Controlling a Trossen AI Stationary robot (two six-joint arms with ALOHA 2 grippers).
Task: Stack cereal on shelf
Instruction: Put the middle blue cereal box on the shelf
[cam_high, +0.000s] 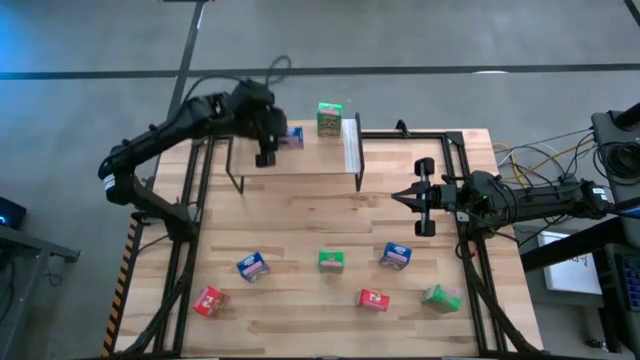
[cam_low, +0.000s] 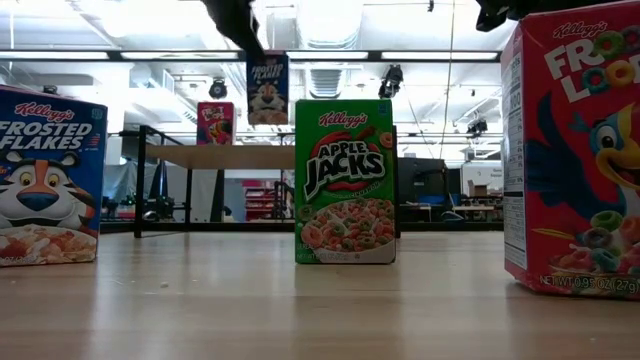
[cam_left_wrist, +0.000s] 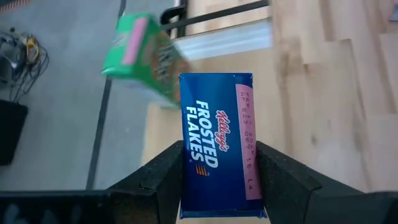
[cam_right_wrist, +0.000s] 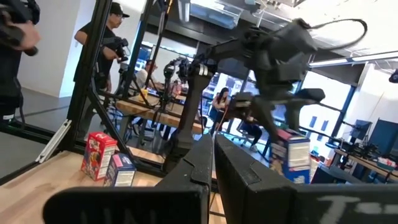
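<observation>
Next, I let go of the blue box with my left gripper on the shelf (cam_high: 289, 131), between the red box and the green box.
My left gripper (cam_high: 270, 143) (cam_left_wrist: 219, 149) hovers over the shelf (cam_high: 300, 165) (cam_low: 265, 156), shut on a blue cereal box (cam_high: 293, 138) (cam_low: 267, 88) (cam_left_wrist: 217, 143). A green box (cam_high: 330, 118) (cam_left_wrist: 146, 56) stands on the shelf near its whitish end strip (cam_high: 351, 145). A red box (cam_low: 215, 122) stands on the shelf's left part, hidden under the arm in the high view. My right gripper (cam_high: 398, 196) (cam_right_wrist: 212, 165) waits shut over the table's right side. Several more boxes stand along the near part of the table. My left gripper pinches the blue box between its two fingers (cam_left_wrist: 165, 177), one on each broad face (cam_left_wrist: 184, 155), at the box's upper end. The fingers come from above, pointing down. The box hangs upright below them, lifted clear of the shelf top.
On the table's near half stand two blue boxes (cam_high: 253, 266) (cam_high: 395, 256), two green (cam_high: 331, 261) (cam_high: 440, 297) and two red (cam_high: 208, 300) (cam_high: 373, 299). Black frame rails (cam_high: 190, 200) run along both table sides. People stand in the room behind.
</observation>
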